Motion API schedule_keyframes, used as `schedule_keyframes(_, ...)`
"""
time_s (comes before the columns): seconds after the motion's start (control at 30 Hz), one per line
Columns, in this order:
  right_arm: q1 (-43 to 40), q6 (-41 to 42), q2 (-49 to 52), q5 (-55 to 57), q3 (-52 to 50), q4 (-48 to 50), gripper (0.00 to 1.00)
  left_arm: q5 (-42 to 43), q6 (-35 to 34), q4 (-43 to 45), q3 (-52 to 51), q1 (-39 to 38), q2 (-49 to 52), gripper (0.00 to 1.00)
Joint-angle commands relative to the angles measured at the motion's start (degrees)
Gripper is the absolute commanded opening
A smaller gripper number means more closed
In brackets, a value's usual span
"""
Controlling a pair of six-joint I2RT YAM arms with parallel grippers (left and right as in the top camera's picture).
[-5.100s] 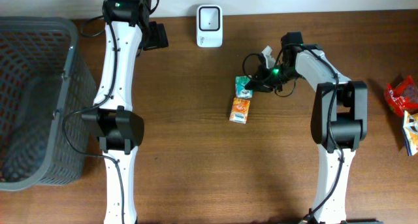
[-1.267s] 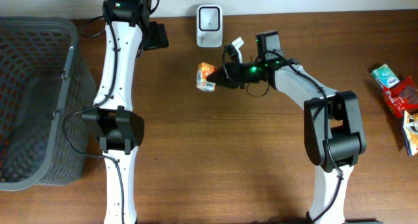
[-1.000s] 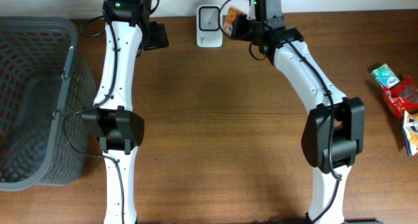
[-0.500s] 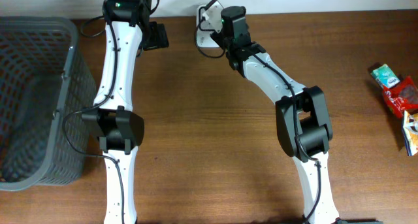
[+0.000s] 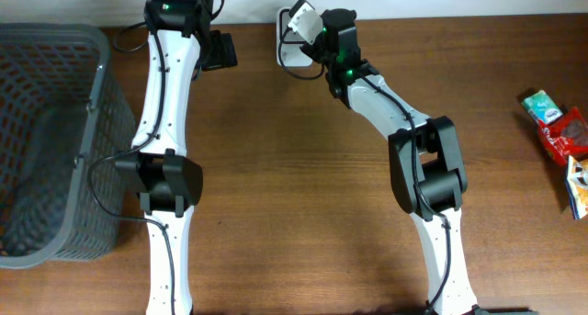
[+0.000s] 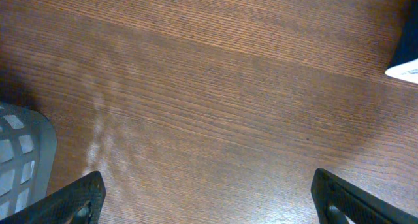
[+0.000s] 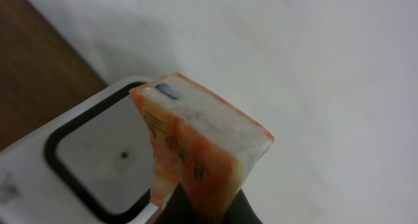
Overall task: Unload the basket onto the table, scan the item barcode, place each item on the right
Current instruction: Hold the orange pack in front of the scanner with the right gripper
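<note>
The orange and white packet will go down on the red snack packet (image 5: 567,118) beside the teal one, set there by my right gripper.
The item, a small orange and white soft packet (image 7: 196,142), is pinched at its lower end by my right gripper (image 7: 209,208), which is shut on it. The packet hangs tilted just in front of the white scanner (image 7: 85,165), over the black-framed window. From overhead the packet is hidden at the scanner (image 5: 287,54) at the table's back edge, with the right gripper (image 5: 317,38) above it. My left gripper (image 6: 219,204) stands open over bare wood, nothing between its fingers (image 6: 81,198); overhead it (image 5: 219,50) sits left of the scanner.
A grey mesh basket (image 5: 46,140) fills the left side, and its corner (image 6: 19,159) shows in the left wrist view. Several snack packets (image 5: 560,131) lie at the right edge. A white wall stands behind the scanner.
The right arm picked the packet up from mid-table and carried it up and left to the scanner, then shifted it slightly there. The left arm has stayed still and open.
</note>
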Motion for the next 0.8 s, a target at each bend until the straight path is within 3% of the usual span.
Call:
schedule_keyframes(0.0, 0.2, -9.6, 0.2, 1.4, 0.5, 1.4, 0.04, 0.2, -0.5, -0.1, 0.2, 0.1, 0.1, 0.99)
schedule_keyframes(0.07, 1.0, -9.5, 0.2, 2.4, 0.5, 0.9, 0.04, 0.2, -0.5, -0.1, 0.2, 0.1, 0.1, 0.99)
schedule_keyframes(0.13, 2.2, -0.2, 0.2, 2.2, 0.5, 0.5, 0.04, 0.2, -0.5, -0.1, 0.2, 0.2, 0.1, 0.99)
schedule_keyframes(0.17, 3.3, 0.6, 0.2, 2.3, 0.5, 0.3, 0.04, 0.2, -0.5, -0.1, 0.2, 0.1, 0.1, 0.99)
schedule_keyframes(0.3, 5.6, -23.6, 0.2, 8.9, 0.5, -0.8, 0.04, 0.2, -0.5, -0.1, 0.2, 0.0, 0.1, 0.99)
schedule_keyframes(0.4, 5.5, -23.3, 0.2, 13.4, 0.5, -1.0, 0.04, 0.2, -0.5, -0.1, 0.2, 0.1, 0.1, 0.99)
schedule_keyframes(0.47, 4.9, -17.1, 0.1, 13.7, 0.5, -1.0, 0.04, 0.2, -0.5, -0.1, 0.2, 0.1, 0.1, 0.99)
schedule_keyframes(0.63, 0.5, 12.5, -6.1, 19.4, 0.7, -1.2, 0.04, 0.2, -0.5, -0.1, 0.2, 0.1, 0.1, 0.99)
schedule_keyframes(0.77, -7.1, 25.4, -11.3, 49.7, 0.7, -9.5, 0.04, 0.2, -0.5, -0.1, 0.2, 0.1, 0.1, 0.99)
